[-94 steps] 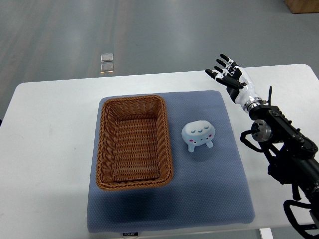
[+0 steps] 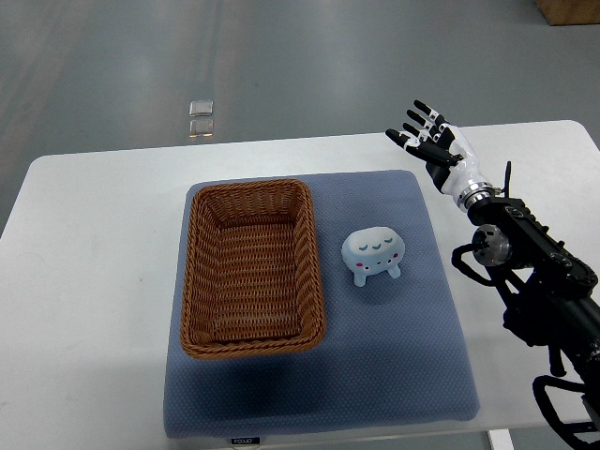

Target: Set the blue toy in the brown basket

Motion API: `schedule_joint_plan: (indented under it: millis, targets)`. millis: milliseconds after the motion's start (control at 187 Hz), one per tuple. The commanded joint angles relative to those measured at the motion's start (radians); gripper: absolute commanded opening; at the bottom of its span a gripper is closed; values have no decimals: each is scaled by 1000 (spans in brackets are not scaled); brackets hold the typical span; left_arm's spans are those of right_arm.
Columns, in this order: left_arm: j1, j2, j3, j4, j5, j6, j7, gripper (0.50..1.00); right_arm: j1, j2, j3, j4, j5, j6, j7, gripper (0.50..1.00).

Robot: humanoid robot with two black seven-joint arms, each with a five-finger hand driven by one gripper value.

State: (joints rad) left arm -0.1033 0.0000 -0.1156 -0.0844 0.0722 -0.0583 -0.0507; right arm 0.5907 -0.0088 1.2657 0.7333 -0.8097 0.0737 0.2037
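Observation:
Next, my right gripper goes to the side of the blue toy, one finger at its rounded top (image 2: 384,238) and the other by a short leg, and closes there.
A pale blue toy (image 2: 373,255) with a sleepy face and short legs sits on the blue-grey mat (image 2: 375,366), just right of the brown wicker basket (image 2: 251,267). The basket is empty. My right hand (image 2: 429,137) hovers over the mat's far right corner, fingers spread and holding nothing, well above and to the right of the toy. Its black arm (image 2: 534,291) comes in from the right edge. The left arm does not show.
The mat lies on a white table (image 2: 84,281). A small clear object (image 2: 201,118) lies on the grey floor beyond the table's far edge. A brown box corner (image 2: 568,9) shows at the top right.

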Motion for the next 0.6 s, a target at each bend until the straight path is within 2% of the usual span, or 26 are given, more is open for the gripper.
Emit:
schedule_joint_plan:
  millis: [0,593]
  targets:
    - [0,0,-1,0,0,0,0,1000,1,3,-2,0,0,0,14,915]
    - [2,0,-1,2,0,0,0,1000,12,-10,-14,35,-11,12,28,913]
